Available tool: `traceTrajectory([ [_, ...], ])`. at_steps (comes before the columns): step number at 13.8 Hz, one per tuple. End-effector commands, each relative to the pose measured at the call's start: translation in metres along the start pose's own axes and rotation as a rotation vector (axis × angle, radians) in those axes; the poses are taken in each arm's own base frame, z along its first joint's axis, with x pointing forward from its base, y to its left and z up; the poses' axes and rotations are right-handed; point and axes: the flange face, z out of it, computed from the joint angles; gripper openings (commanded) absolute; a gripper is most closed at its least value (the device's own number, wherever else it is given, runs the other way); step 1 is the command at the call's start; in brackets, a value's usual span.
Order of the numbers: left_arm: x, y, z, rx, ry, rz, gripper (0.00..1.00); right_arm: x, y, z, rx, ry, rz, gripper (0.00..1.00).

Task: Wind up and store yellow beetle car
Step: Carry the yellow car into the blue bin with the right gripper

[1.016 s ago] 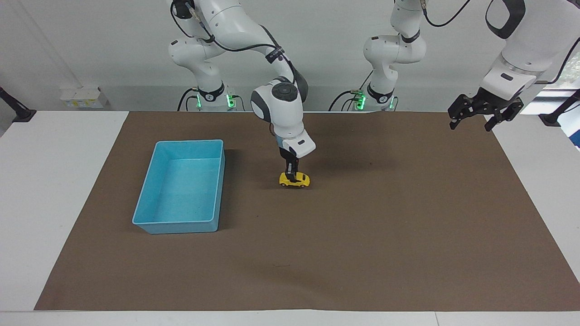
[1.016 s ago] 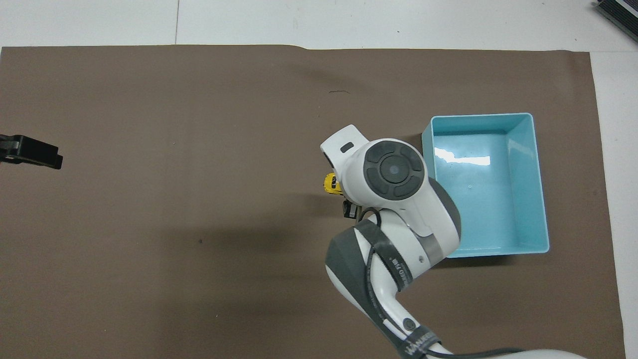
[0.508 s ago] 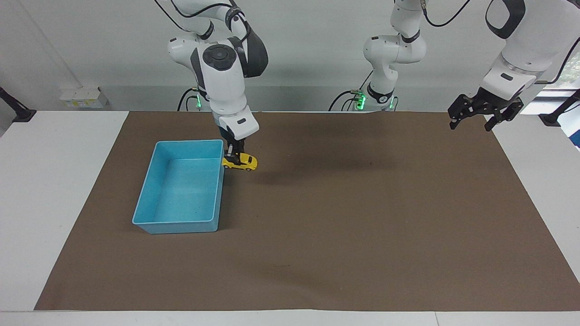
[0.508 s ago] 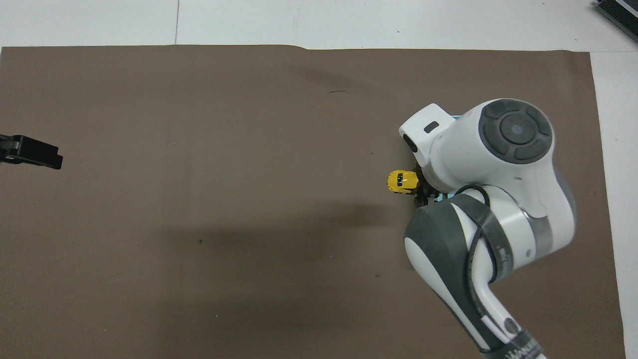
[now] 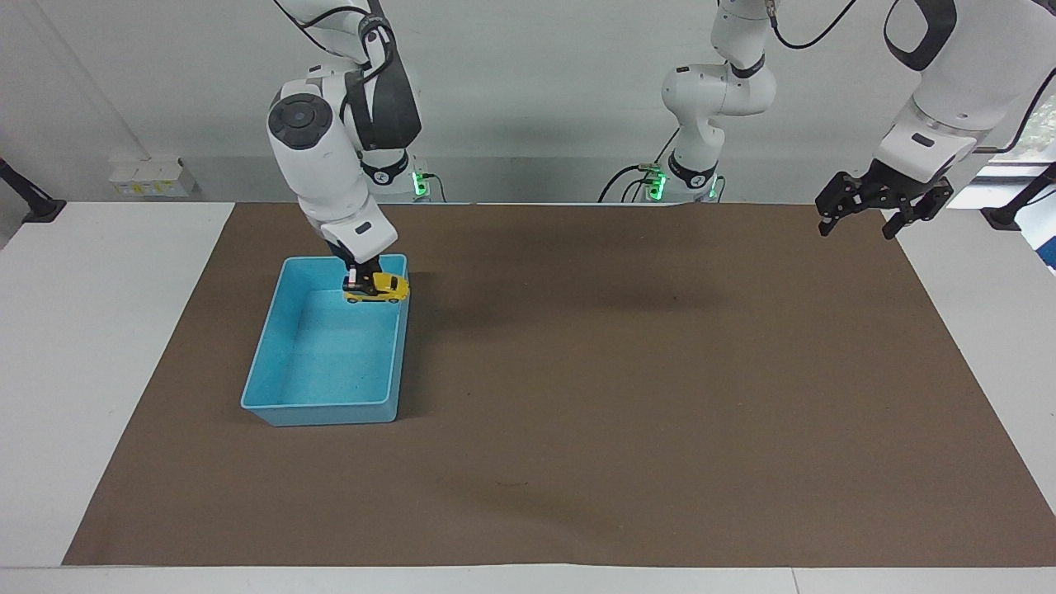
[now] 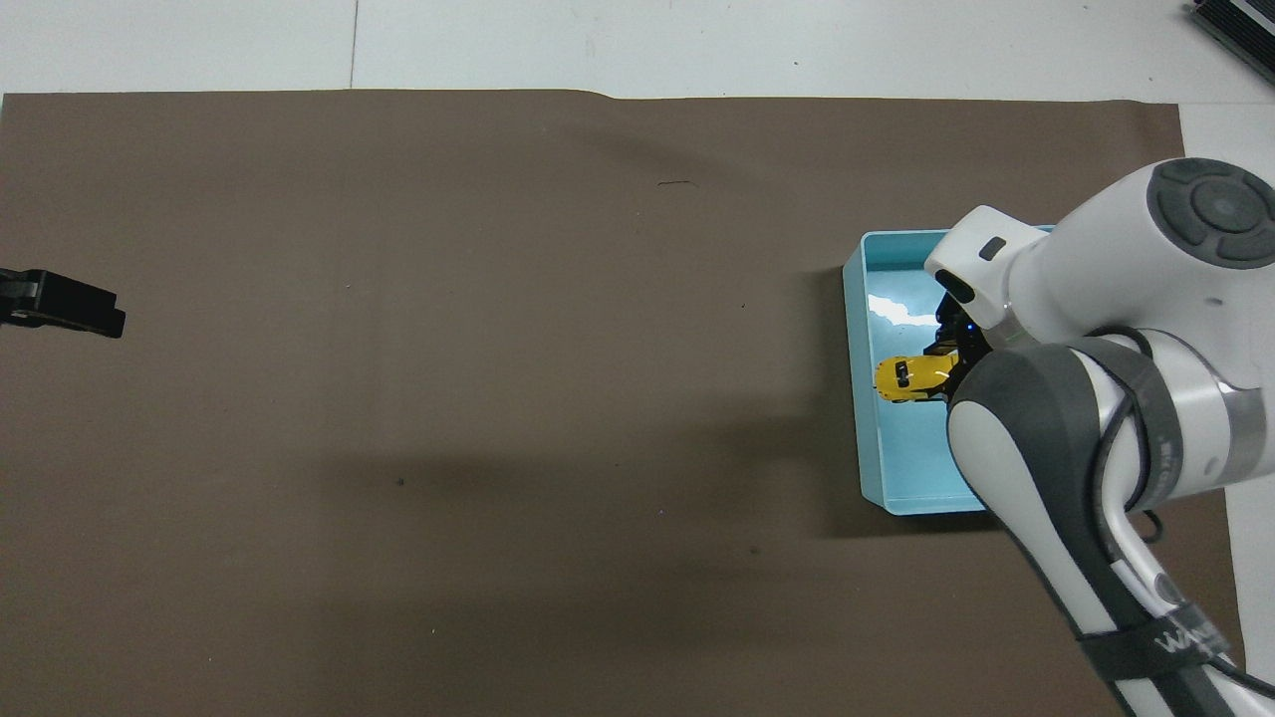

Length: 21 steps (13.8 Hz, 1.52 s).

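My right hand should release the yellow beetle car on the blue tray's bottom, near the tray's middle (image 6: 947,401).
My right gripper (image 5: 360,279) is shut on the yellow beetle car (image 5: 377,289) and holds it in the air over the blue tray (image 5: 272,388), about midway between the tray's two ends. The overhead view shows the car (image 6: 908,378) over the tray's inside, with the right arm covering much of the tray (image 6: 857,398). My left gripper (image 5: 881,206) is open and waits high over the mat's side edge at the left arm's end of the table; only its tip (image 6: 62,304) shows in the overhead view.
A brown mat (image 5: 627,396) covers most of the white table (image 5: 99,330). The blue tray stands on the mat toward the right arm's end.
My right gripper lifted the car off the mat's middle and carried it sideways toward the right arm's end, to a spot over the blue tray. The left arm has not moved.
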Motion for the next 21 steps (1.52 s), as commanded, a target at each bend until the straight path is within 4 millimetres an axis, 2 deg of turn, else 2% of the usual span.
traceTrajectory([
  [1,-0.005,-0.001,-0.007,-0.014,-0.001,-0.004,1.0,-0.026,-0.016,0.006,0.01,0.024,-0.048,0.03],
  [5,-0.005,-0.001,-0.007,-0.014,-0.001,-0.004,1.0,-0.06,-0.013,0.02,-0.017,0.029,-0.061,0.03],
  [8,-0.005,-0.001,-0.007,-0.014,-0.001,-0.004,1.0,-0.073,-0.023,0.048,-0.051,0.025,-0.067,0.03],
  [13,-0.005,-0.001,-0.007,-0.014,-0.001,-0.004,1.0,-0.077,-0.025,0.078,-0.077,0.027,-0.049,0.03],
  [14,-0.005,-0.001,-0.007,-0.014,-0.001,-0.004,1.0,-0.082,-0.025,0.09,-0.094,0.026,-0.046,0.03],
  [15,-0.005,-0.001,-0.007,-0.014,-0.001,-0.004,1.0,-0.085,-0.029,0.111,-0.123,0.026,-0.04,0.03],
  [17,-0.005,-0.001,-0.007,-0.014,-0.001,-0.004,1.0,-0.085,-0.026,0.125,-0.126,0.025,-0.042,0.03],
  [19,-0.005,-0.001,-0.007,-0.014,-0.001,-0.004,1.0,-0.092,-0.023,0.136,-0.137,0.025,-0.039,0.03],
  [21,-0.005,-0.001,-0.007,-0.014,-0.001,-0.004,1.0,-0.091,-0.022,0.137,-0.148,0.022,-0.045,0.03],
])
